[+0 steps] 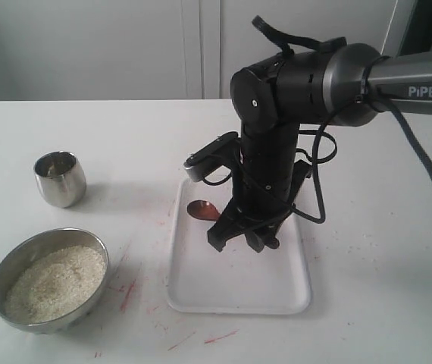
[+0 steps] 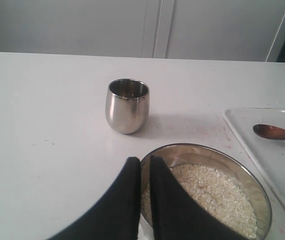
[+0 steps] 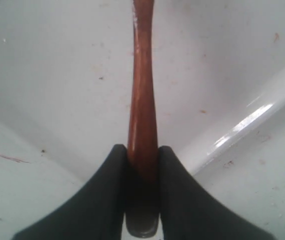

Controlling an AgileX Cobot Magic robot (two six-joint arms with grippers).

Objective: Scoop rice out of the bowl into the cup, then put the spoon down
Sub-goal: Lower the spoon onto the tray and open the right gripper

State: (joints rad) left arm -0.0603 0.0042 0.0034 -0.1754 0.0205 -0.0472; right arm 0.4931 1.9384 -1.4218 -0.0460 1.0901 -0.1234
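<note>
The robot's right gripper should release the dark wooden spoon on the middle of the white tray's bottom point(image 1: 239, 246) point(image 3: 143, 40).
The dark wooden spoon point(image 1: 201, 210) hangs just above the white tray point(image 1: 201, 284), its handle point(image 3: 142, 100) pinched between the fingers of my right gripper point(image 3: 142, 149), which is shut on it. The steel bowl point(image 1: 4, 265) holding white rice point(image 1: 53, 282) stands at the front left of the table. Behind it stands the small shiny cup point(image 1: 60, 178). In the left wrist view, my left gripper point(image 2: 145, 161) hovers shut over the near rim of the bowl point(image 2: 262, 195), with the rice point(image 2: 217, 195), the cup point(image 2: 127, 105) and the spoon's scoop point(image 2: 275, 132) ahead of it.
Red marks and stray grains dot the white table point(image 1: 367, 303) around the tray. The right arm point(image 1: 292, 98) reaches in from the upper right and stands over the tray's back half. A white wall runs along the table's far edge.
</note>
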